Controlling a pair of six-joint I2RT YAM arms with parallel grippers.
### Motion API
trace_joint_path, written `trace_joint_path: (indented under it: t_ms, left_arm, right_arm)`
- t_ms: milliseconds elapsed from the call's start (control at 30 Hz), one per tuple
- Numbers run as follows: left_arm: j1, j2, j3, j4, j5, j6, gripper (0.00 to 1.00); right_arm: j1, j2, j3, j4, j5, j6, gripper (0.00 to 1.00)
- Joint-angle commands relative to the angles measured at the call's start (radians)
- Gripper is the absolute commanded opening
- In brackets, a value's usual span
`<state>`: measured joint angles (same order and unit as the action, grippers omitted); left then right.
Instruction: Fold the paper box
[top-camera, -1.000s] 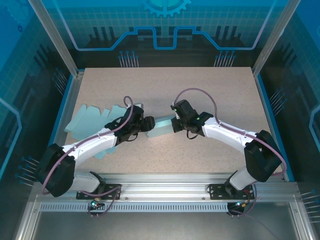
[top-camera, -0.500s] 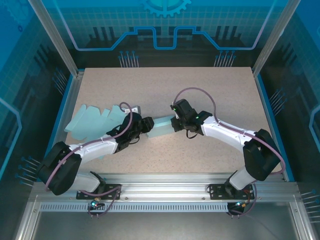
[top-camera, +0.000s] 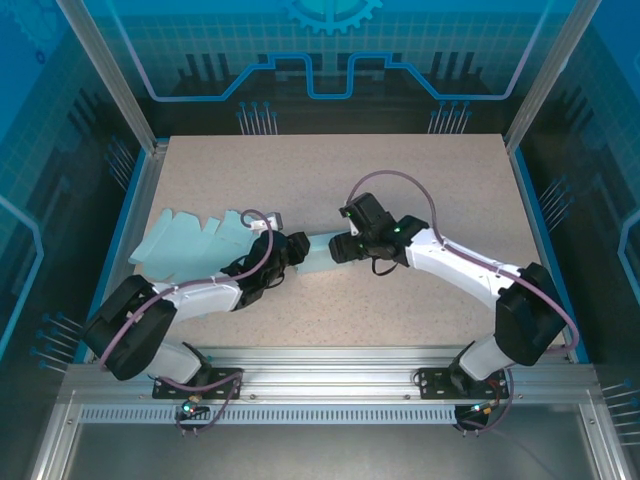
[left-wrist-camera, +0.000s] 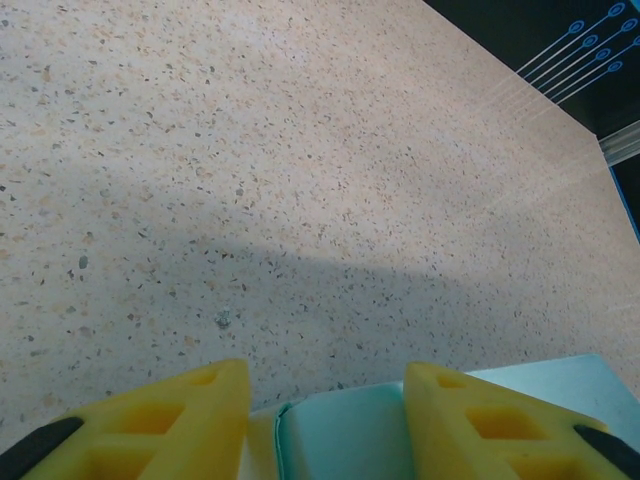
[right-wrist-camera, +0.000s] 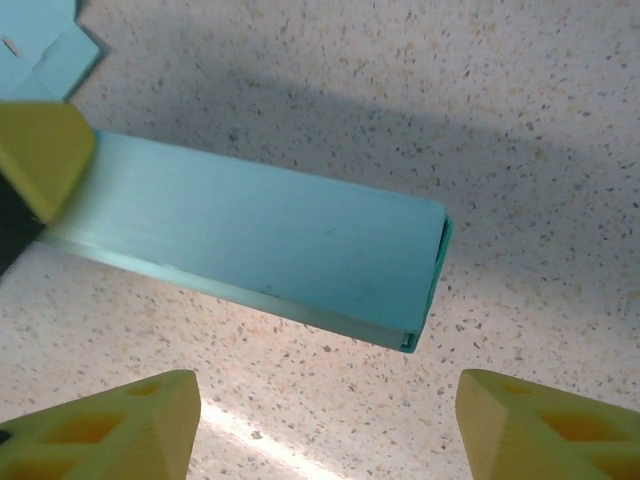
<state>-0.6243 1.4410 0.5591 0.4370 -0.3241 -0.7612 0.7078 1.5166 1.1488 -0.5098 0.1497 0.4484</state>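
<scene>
The paper box's seam has a gap at the loose end, so next my right gripper pinches across that end (right-wrist-camera: 412, 272) while my left gripper keeps the other end steady.
The paper box (top-camera: 318, 254) is a folded-up, long light teal box lying between the two grippers at mid-table. My left gripper (top-camera: 293, 250) is shut on its left end; in the left wrist view the box (left-wrist-camera: 345, 435) sits between the yellow fingers (left-wrist-camera: 480, 425) of the left gripper (left-wrist-camera: 325, 410). My right gripper (top-camera: 341, 247) is open just off the box's right end. In the right wrist view the box (right-wrist-camera: 260, 240) lies ahead of the right gripper (right-wrist-camera: 325, 385), outside its jaws, with a shadow beneath it. A left finger (right-wrist-camera: 40, 150) presses on the box's far end.
Flat unfolded teal box blanks (top-camera: 185, 243) lie on the left of the speckled table (top-camera: 420, 180); a corner of them (right-wrist-camera: 40, 40) shows in the right wrist view. Metal frame posts and blue walls enclose the table.
My right gripper has opened and let go of the box's right end. The left gripper has narrowed onto the left end and its arm has sunk lower toward the table.
</scene>
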Motion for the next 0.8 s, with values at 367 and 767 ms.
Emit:
trace_joint_path:
  t_ms: [367,767]
  left_arm:
    - [-0.025,0.075,-0.079,-0.209,-0.006,-0.003,0.44]
    - [-0.026,0.045,-0.069,-0.222,0.03,-0.013,0.45]
  right_arm:
    - [-0.126,0.093,0.03,0.087,-0.188,0.142,0.66]
    - [-0.174,0.186,-0.147,0.248,-0.312,0.168,0.31]
